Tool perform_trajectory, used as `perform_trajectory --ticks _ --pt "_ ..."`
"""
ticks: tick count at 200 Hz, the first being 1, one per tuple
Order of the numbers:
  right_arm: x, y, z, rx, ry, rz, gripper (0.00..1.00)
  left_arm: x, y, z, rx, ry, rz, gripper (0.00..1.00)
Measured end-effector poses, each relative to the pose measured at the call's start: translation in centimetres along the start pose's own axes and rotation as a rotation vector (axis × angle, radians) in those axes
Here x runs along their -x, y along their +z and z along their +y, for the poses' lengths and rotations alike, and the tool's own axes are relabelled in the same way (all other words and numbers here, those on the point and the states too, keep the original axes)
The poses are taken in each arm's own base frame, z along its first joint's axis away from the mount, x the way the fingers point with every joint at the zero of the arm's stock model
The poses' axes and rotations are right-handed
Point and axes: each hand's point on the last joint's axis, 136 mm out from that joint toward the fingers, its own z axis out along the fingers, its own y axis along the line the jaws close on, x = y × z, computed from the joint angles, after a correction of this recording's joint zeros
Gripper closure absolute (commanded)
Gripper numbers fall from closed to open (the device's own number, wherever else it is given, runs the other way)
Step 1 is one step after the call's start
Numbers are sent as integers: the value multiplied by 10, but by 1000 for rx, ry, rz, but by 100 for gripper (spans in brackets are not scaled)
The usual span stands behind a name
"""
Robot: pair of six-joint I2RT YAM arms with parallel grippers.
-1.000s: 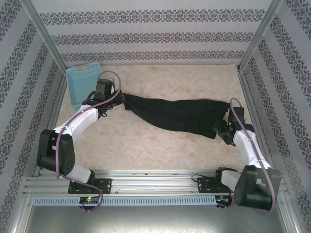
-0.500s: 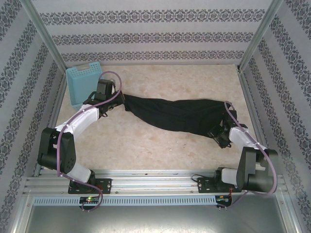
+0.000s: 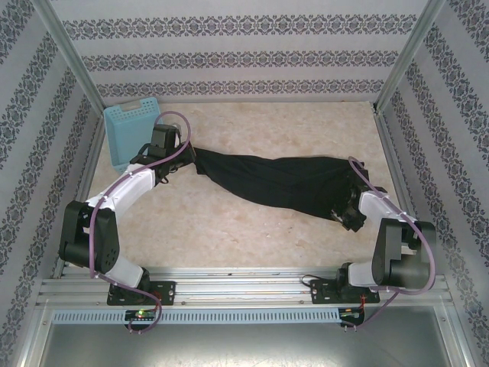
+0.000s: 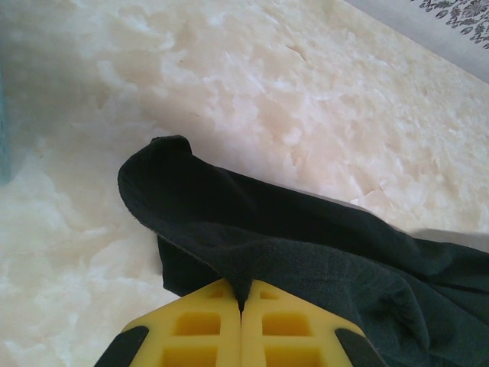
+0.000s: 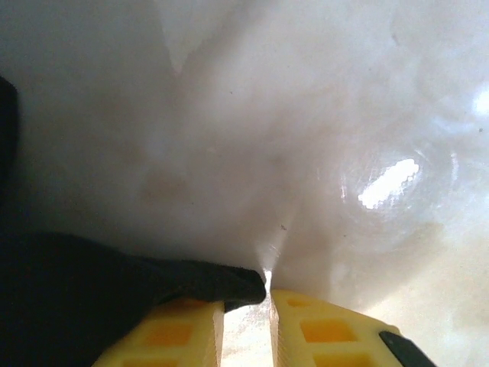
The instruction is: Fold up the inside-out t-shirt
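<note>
The t-shirt's edge barely reaches across the fingers of the robot's right gripper, so the robot should open them and close on more of the cloth [image 5: 172,278] before lifting.
The inside-out t-shirt [image 3: 283,183] is a black bunched band stretched across the middle of the table. My left gripper [image 3: 192,158] holds its left end; in the left wrist view the yellow fingers [image 4: 242,306] are shut on a pinched fold of black cloth [image 4: 306,252]. My right gripper [image 3: 341,215] is low on the table at the shirt's right end. In the right wrist view its fingers [image 5: 246,302] stand a narrow gap apart. A black cloth edge [image 5: 92,283] lies over the left fingertip and reaches across the gap, with table showing between the fingers.
A light blue plastic basket [image 3: 130,130] stands at the back left, just behind the left arm. Patterned walls and metal posts enclose the table. Bare marbled tabletop [image 3: 229,229] lies in front of the shirt and behind it.
The right arm has swung down and in to the shirt's right end, and its fingers have narrowed. The left arm and its grip have not moved.
</note>
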Motion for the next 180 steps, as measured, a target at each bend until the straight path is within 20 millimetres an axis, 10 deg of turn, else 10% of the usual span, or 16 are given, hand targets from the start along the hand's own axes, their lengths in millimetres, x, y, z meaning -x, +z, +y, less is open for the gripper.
perform_trajectory --ticks 87,180 --pt "37 1 32 33 -97 -116 56 0 0 0 1 0 2 100" --pt "37 -2 33 27 -97 -112 100 -1 0 0 -2 0 5 100"
